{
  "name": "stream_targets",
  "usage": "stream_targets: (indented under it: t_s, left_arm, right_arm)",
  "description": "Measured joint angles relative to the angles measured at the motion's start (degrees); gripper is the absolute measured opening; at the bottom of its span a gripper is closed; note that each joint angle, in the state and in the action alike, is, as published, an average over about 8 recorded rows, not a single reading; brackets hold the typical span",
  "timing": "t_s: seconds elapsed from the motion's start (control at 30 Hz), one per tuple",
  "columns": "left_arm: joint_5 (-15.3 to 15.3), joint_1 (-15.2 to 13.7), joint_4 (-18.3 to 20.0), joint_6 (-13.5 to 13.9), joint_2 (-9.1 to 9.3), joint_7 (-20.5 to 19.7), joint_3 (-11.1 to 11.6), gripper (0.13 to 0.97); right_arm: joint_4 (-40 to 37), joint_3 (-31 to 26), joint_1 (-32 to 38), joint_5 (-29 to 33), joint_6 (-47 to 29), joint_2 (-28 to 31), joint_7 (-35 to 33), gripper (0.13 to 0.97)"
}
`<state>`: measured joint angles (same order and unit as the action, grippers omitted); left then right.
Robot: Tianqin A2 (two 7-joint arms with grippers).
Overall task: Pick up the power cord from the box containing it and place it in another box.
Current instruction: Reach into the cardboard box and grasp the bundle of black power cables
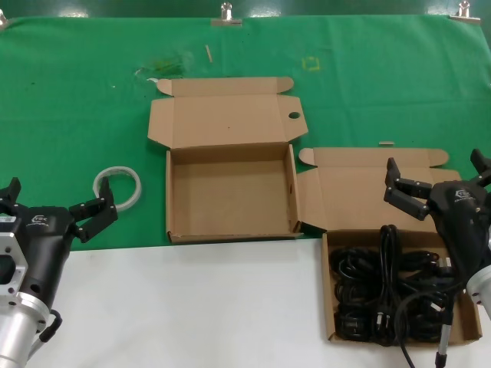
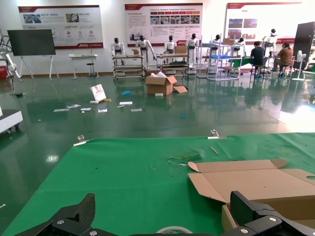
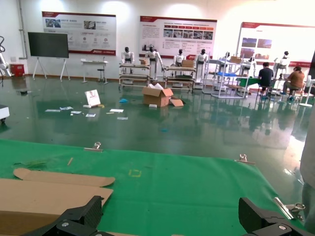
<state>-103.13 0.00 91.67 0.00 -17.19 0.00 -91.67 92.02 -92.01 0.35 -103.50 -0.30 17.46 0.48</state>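
The robot's right gripper should close on the power cord's far part (image 1: 389,262), just short of the looped end that points toward the open lid of the cord's box.
The power cord (image 1: 388,277) is a long narrow black bundle lying across a tangle of other black cords in the box (image 1: 360,195) at the front right. The other box (image 1: 230,188), with a small round hole in its lid, stands open and empty in the middle. It also shows in the left wrist view (image 2: 256,184) and the right wrist view (image 3: 44,194). My right gripper (image 1: 436,170) (image 3: 172,219) is open and empty above the lid of the front right box, just behind the cords. My left gripper (image 1: 60,193) (image 2: 162,216) is open and empty at the front left.
A white tape roll (image 1: 119,188) lies on the green mat just ahead of my left gripper, and shows in the left wrist view (image 2: 173,229). A yellow mark (image 1: 311,63) and small scraps (image 1: 161,67) lie at the back. White tabletop (image 1: 192,307) runs along the front.
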Motion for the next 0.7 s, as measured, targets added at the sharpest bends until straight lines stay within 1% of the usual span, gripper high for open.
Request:
stream_targets:
  t_s: [0.7]
  left_arm:
    - [0.0, 0.0, 0.0, 0.0, 0.0, 0.0, 0.0, 0.966]
  right_arm:
    - [0.0, 0.0, 0.0, 0.0, 0.0, 0.0, 0.0, 0.966]
